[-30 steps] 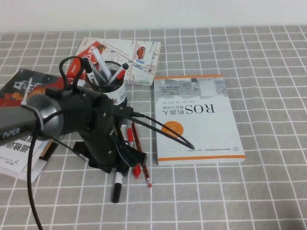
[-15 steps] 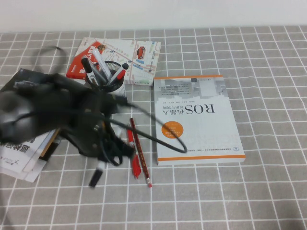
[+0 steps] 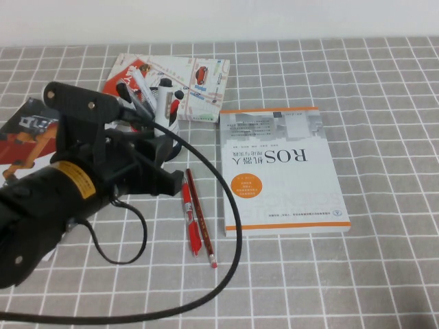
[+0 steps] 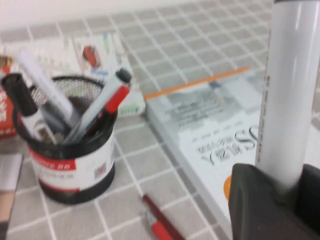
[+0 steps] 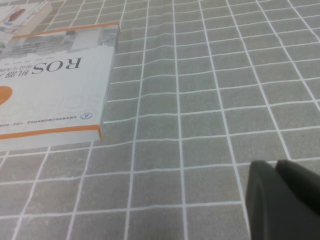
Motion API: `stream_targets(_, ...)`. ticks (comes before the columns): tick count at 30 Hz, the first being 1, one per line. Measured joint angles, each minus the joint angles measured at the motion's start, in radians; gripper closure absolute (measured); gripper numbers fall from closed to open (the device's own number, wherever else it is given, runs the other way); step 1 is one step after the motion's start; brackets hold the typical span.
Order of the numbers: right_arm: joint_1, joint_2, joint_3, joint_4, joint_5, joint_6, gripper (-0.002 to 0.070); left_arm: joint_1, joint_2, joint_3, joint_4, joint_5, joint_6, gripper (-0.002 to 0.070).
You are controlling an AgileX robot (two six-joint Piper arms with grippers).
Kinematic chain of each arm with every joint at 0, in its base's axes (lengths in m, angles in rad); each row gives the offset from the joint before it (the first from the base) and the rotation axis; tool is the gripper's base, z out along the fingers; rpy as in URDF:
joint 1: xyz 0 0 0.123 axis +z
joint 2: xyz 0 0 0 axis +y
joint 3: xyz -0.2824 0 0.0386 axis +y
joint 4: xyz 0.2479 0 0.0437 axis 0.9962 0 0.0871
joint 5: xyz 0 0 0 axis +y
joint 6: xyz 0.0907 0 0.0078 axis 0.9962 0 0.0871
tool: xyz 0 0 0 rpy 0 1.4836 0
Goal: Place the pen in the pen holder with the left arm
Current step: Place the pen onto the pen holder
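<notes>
The pen will be let go by my left gripper among the markers in the black mesh pen holder [image 3: 140, 108] [image 4: 49, 113], beside the black-capped one. The pen is now upright but still well away from the holder's opening.
My left gripper [image 3: 162, 142] is shut on the pen [image 3: 164, 103], a thick white marker with a black cap, and holds it upright. It is still well away from the pen holder's opening. The arm hides most of the holder in the high view. In the left wrist view the white barrel [image 4: 290, 100] rises from between the black jaws of the left gripper [image 4: 282, 182]. There the black mesh pen holder [image 4: 70, 150], with a red-and-white label, stands to one side and holds several markers. My right gripper [image 5: 277, 170] is shut and empty over bare tablecloth. Only its tip shows in the high view, at the bottom right corner.
A red pen [image 3: 192, 223] and a thin dark-red pencil [image 3: 200, 216] lie beside the "ROS" book [image 3: 281, 168]. A map booklet [image 3: 182, 82] lies behind the holder. Books [image 3: 20, 130] are stacked at the left under my arm. Its cable loops across the near table.
The left arm has lifted the pen off the table near the red pen. It swung left, then brought the pen upright, still well away from the holder.
</notes>
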State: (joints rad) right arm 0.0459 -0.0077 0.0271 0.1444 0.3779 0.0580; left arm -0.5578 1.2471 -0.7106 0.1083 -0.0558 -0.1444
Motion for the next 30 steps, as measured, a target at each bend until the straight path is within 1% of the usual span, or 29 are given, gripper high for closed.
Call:
stream_targets(4, 0.000, 0.000, 0.000, 0.000, 0.000, 0.000, 0.0691, 0.021, 0.019, 0.007, 0.000, -0.105, 0.006, 0.0557)
stream_targets(7, 0.000, 0.000, 0.000, 0.000, 0.000, 0.000, 0.0691, 0.058, 0.033, 0.007, 0.000, -0.186, 0.013, 0.0557)
stream_targets(11, 0.000, 0.000, 0.000, 0.000, 0.000, 0.000, 0.0691, 0.125, 0.068, 0.013, 0.000, -0.320, 0.014, 0.0557)
stream_targets(15, 0.000, 0.000, 0.000, 0.000, 0.000, 0.000, 0.0691, 0.182, 0.156, 0.014, 0.000, -0.472, 0.014, 0.0557)
stream_targets(22, 0.000, 0.000, 0.000, 0.000, 0.000, 0.000, 0.0691, 0.232, 0.346, 0.014, -0.012, -0.762, 0.014, 0.0557)
stream_targets(26, 0.000, 0.000, 0.000, 0.000, 0.000, 0.000, 0.0691, 0.248, 0.428, -0.023, -0.033, -0.822, 0.016, 0.0557)
stream_targets(30, 0.000, 0.000, 0.000, 0.000, 0.000, 0.000, 0.0691, 0.250, 0.483, -0.086, -0.038, -0.839, 0.016, 0.0557)
